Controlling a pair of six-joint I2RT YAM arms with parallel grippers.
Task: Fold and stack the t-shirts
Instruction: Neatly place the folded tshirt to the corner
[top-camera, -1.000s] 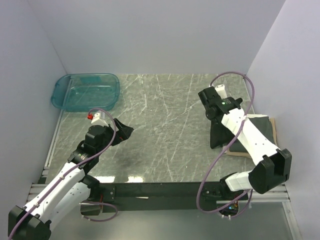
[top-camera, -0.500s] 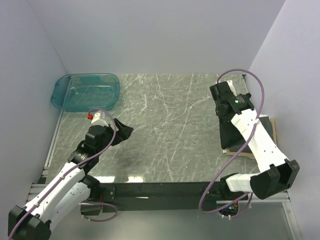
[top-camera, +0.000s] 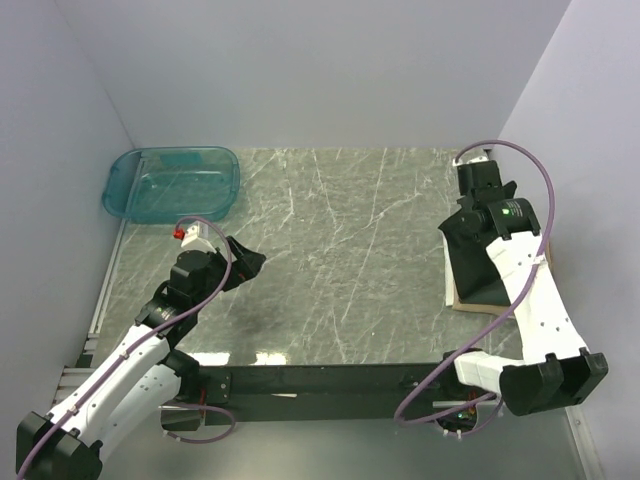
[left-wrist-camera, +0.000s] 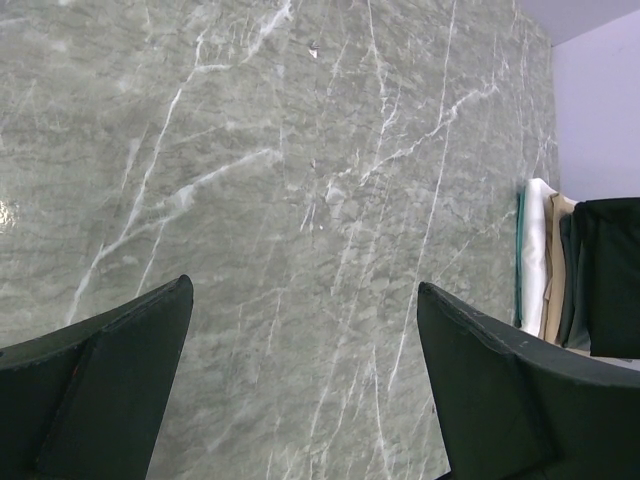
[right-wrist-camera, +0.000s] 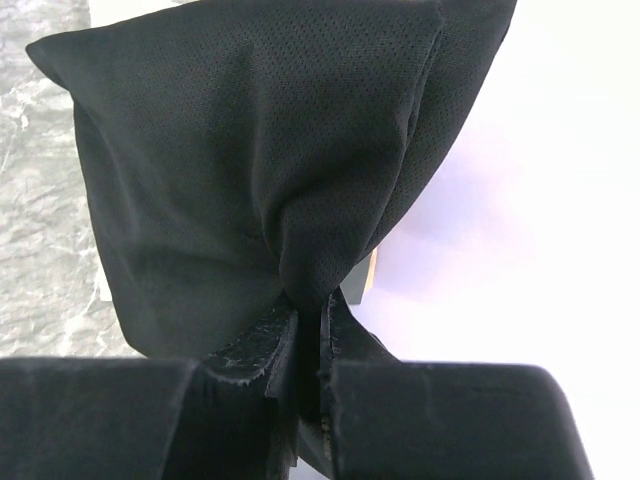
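Next, I lay the black t-shirt flat with my right gripper on the folded dark grey t-shirt on the folded tan t-shirt (top-camera: 486, 259).
My right gripper (top-camera: 468, 222) is shut on a bunched fold of the black t-shirt (top-camera: 478, 268) and holds it up, so the cloth hangs over the folded tan t-shirt at the right edge. In the right wrist view the fingers (right-wrist-camera: 310, 315) pinch the black t-shirt (right-wrist-camera: 250, 170). The dark grey t-shirt lies folded on the tan t-shirt and shows as a thin layer (left-wrist-camera: 568, 290) in the left wrist view, mostly hidden behind the black one (left-wrist-camera: 612, 275). My left gripper (top-camera: 250, 262) is open and empty over the left middle of the table; it also shows in the left wrist view (left-wrist-camera: 305, 300).
A clear teal tub (top-camera: 172, 183) stands at the back left corner. The marble table (top-camera: 340, 250) is walled in on the left, back and right. The right arm's purple cable (top-camera: 520, 160) loops close to the right wall.
My right gripper has carried the black t-shirt a little rightward and up, further over the folded t-shirts by the right wall. The left arm has not moved.
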